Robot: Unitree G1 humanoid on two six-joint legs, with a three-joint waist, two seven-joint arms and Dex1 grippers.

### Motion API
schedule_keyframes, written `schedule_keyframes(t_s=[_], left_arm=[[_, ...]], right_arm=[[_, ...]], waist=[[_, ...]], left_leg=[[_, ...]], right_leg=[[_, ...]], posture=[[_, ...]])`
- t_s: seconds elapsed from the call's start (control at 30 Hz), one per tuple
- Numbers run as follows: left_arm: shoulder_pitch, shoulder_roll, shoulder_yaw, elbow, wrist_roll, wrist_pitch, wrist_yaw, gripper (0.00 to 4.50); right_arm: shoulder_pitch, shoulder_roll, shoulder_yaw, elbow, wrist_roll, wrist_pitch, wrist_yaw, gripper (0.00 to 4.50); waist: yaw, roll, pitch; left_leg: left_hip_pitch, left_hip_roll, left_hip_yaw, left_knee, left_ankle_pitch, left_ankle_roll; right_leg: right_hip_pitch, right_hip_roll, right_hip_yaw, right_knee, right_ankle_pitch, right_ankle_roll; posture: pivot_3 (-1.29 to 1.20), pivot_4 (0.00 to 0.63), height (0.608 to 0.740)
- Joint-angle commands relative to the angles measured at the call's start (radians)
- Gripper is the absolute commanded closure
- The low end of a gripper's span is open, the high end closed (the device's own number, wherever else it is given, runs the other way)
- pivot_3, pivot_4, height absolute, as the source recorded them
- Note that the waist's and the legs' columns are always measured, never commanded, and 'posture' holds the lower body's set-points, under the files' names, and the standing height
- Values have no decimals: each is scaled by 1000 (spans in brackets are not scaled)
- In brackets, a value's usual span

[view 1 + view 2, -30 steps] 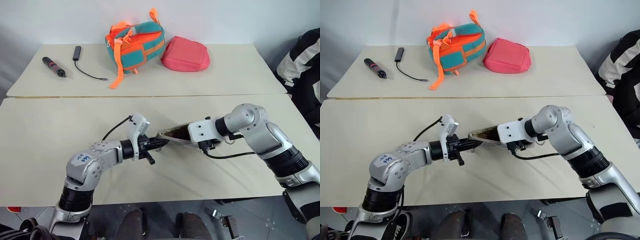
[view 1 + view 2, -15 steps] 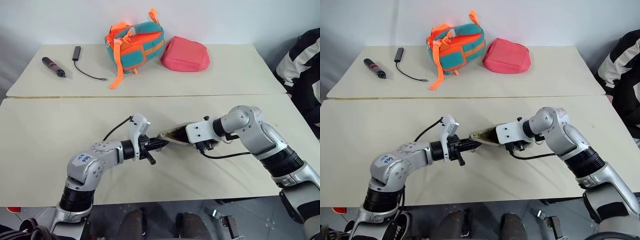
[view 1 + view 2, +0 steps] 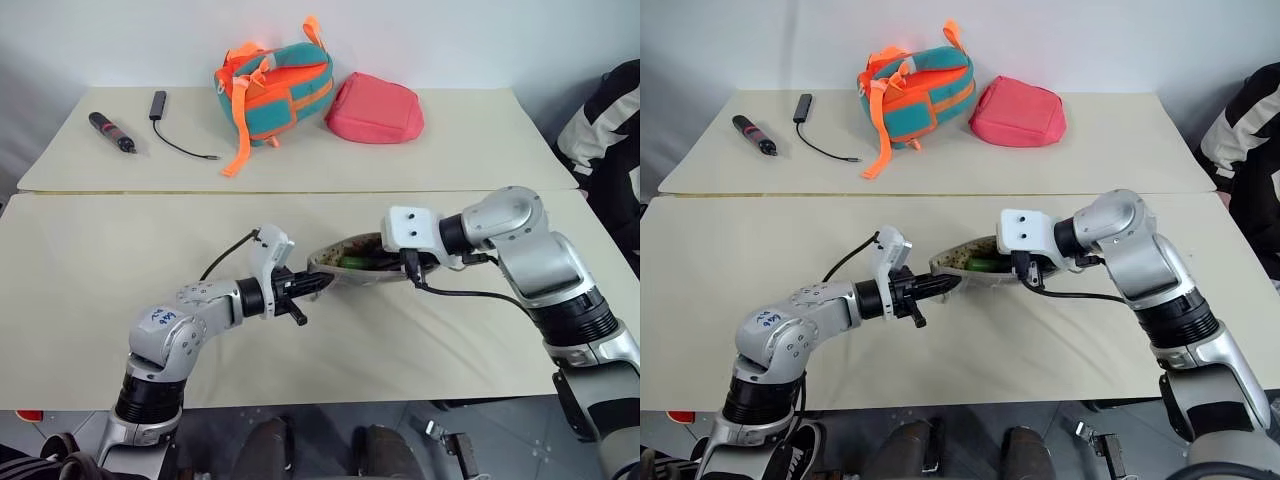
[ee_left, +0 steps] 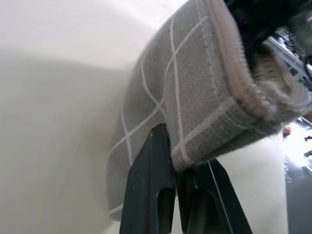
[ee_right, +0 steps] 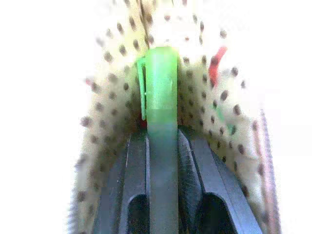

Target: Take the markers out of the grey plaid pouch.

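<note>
I am going to use my right gripper to set the green marker down on the near table (image 3: pixel 429 266), beside the loose end of the pouch.
The grey plaid pouch (image 3: pixel 345 275) hangs just above the near table between my two hands, its mouth gaping upward and showing the tan speckled lining. My left gripper (image 3: pixel 316 284) is shut on the pouch's left end; in the left wrist view its fingers (image 4: pixel 155 161) pinch the plaid fabric (image 4: pixel 185 97). From the right, my right gripper (image 5: pixel 162 139) reaches into the mouth and is shut on a bright green marker (image 5: pixel 161 83), which peeks out of the pouch (image 3: pixel 982 264). A red stain marks the lining.
On the far table are a teal-and-orange bag (image 3: pixel 272 82), a pink-red pouch (image 3: pixel 375 107), a dark pen-like stick (image 3: pixel 110 132) and a small black device with a cable (image 3: pixel 160 115). A person's striped sleeve (image 3: pixel 610 120) is at the right edge.
My right hand has risen and rolled, and its fingers have closed on the green marker. The pouch's mouth now faces up and shows the marker. The left hand stayed put.
</note>
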Motion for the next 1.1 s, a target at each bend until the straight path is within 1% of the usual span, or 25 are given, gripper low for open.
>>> schedule_keyframes(t_s=[0.03, 0.17, 0.37, 0.53, 0.63, 0.8, 0.87, 0.9, 1.03, 1.1], left_arm=[[1, 9, 9, -8, 14, -39, -2, 4500], [-1, 14, 3, 1, 37, -57, 3, 4500], [2, 33, -13, 4, 62, -81, -13, 4500], [-22, 45, 40, 49, 105, -135, 24, 4500], [-40, 65, 82, 95, 138, -190, 40, 4500], [-49, 77, 139, 133, 137, -211, 46, 4500], [-40, 78, 151, 144, 133, -212, 40, 4500], [-36, 78, 151, 146, 134, -215, 37, 4500], [-35, 70, 131, 128, 127, -202, 26, 4500], [-38, 69, 126, 117, 121, -194, 20, 4500]], right_arm=[[-11, 15, -88, -58, 113, 32, -7, 4079], [-3, 17, -115, -78, 179, 63, -20, 4079], [-57, 120, -226, -74, 318, 105, -139, 4079], [-126, 118, -323, -13, 354, 90, -231, 4079], [-120, 51, -320, 26, 306, 30, -220, 4079], [-40, -69, -274, 82, 205, -100, -191, 4079], [46, -165, -178, 158, 24, -289, -197, 4079], [78, -197, -140, 195, -44, -367, -209, 4079], [145, -208, -69, 325, -179, -545, -299, 4079], [150, -193, -56, 360, -211, -586, -336, 4079]], waist=[[0, 0, 0], [-1, 0, 0], [-3, 0, 0], [0, 0, 0], [0, 0, 0], [-1, 0, 0], [0, 0, 0], [2, -1, 0], [-3, -1, 0], [-7, 0, 1]], left_leg=[[0, 0, 0, 0, 0, 0], [0, 1, 0, 0, 0, 0], [0, 1, 0, 0, 0, 0], [-1, 1, 0, 0, 0, 0], [-1, 1, 0, 0, -1, 0], [-1, 0, 2, 0, -2, 2], [-1, 0, 3, -1, -2, 3], [-1, 0, 3, -1, -2, 4], [-1, -2, 5, 0, -2, 4], [-1, -1, 7, 0, -1, 4]], right_leg=[[0, 0, 0, 0, 0, 0], [0, 0, 0, 0, 0, 0], [-1, 0, 1, 0, 0, 0], [-2, -1, 1, 0, 0, 0], [-2, -1, 0, 0, 0, 0], [-2, -1, 1, -1, 0, 0], [-2, -1, 1, -1, 0, 0], [-2, -1, 1, -2, 0, 0], [-2, -1, 2, -2, 1, 2], [-2, 0, 3, -2, 1, 3]], posture=[[0, 150, 740], [0, 150, 740], [0, 150, 740], [0, 150, 740], [0, 150, 740], [0, 150, 740], [0, 150, 740], [0, 150, 740], [0, 150, 740], [0, 150, 740]])
